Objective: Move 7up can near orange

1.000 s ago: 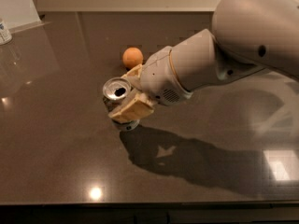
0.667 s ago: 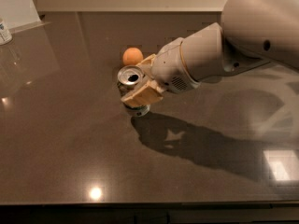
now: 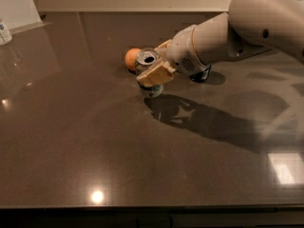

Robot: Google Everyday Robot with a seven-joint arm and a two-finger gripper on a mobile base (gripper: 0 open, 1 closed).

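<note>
My gripper should let the 7up can go on the table (image 3: 158, 80) between the orange and the dark can.
The 7up can (image 3: 148, 60), with a silver top and a white and green body, is held upright just above the dark table, close to the right of the orange (image 3: 131, 59). My gripper (image 3: 153, 71) is shut on the can, with tan fingers (image 3: 156, 73) across its front and side. The can's base (image 3: 152, 91) shows below the fingers. The orange is small and round, partly hidden behind the can. My white arm reaches in from the upper right.
A dark can (image 3: 202, 75) stands behind my arm, mostly hidden. A white container (image 3: 4, 32) sits at the far left edge. A white panel (image 3: 16, 6) leans at the back left. The table's front edge runs along the bottom.
My gripper has carried the 7up can to the right and farther back, from the front left of the orange to right beside it.
</note>
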